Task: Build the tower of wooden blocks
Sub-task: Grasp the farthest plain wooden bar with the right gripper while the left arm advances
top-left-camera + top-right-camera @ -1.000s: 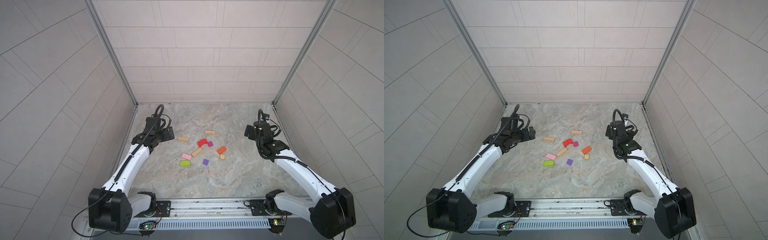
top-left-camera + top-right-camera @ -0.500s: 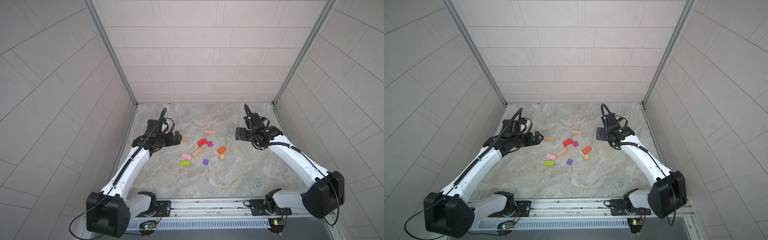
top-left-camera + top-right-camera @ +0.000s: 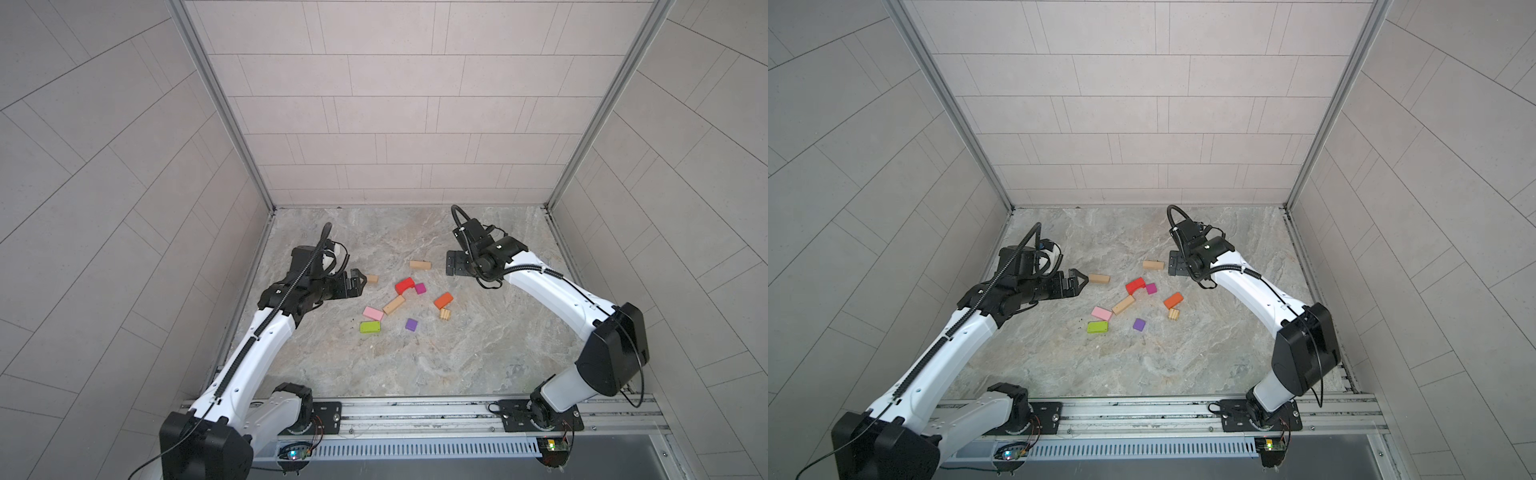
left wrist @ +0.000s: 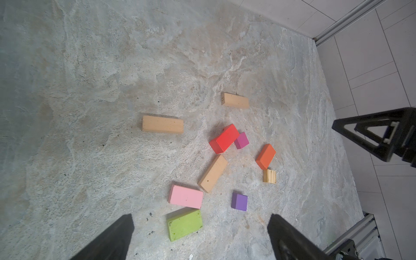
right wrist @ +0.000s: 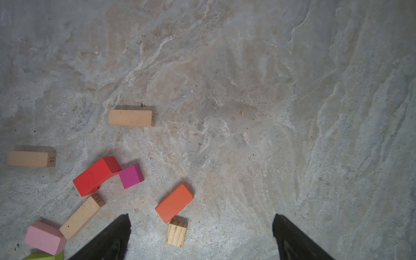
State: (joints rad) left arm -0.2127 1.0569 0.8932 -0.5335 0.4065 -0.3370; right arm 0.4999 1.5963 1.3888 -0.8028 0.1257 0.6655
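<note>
The back tan bar, the one behind the magenta cube, will have my right gripper close lengthwise on the short ends [image 3: 429, 264] [image 5: 153, 118].
The wood blocks lie loose and flat on the stone floor, none stacked. In both top views I see a tan bar [image 3: 372, 279] on the left, another tan bar [image 3: 420, 264] at the back, a red arch [image 3: 404, 285] touching a magenta cube [image 3: 420, 288], a third tan bar [image 3: 394, 304], and pink [image 3: 372, 313], lime green [image 3: 370, 327] and orange [image 3: 443, 300] rectangles. A purple cube [image 3: 411, 324] lies near the front, to the right of the lime green block. My left gripper [image 3: 357, 280] is open, just left of the left tan bar. My right gripper [image 3: 455, 264] is open, right of the back bar.
A small striped tan cube [image 3: 445, 314] sits against the orange block. Tiled walls enclose the floor on three sides, and a metal rail [image 3: 415, 415] runs along the front. The right gripper's fingers [image 4: 371, 135] show in the left wrist view.
Both arms have swung inward toward the blocks. The left gripper moved right up to the left tan bar, and the right gripper moved left near the back bar. Both stayed open.
</note>
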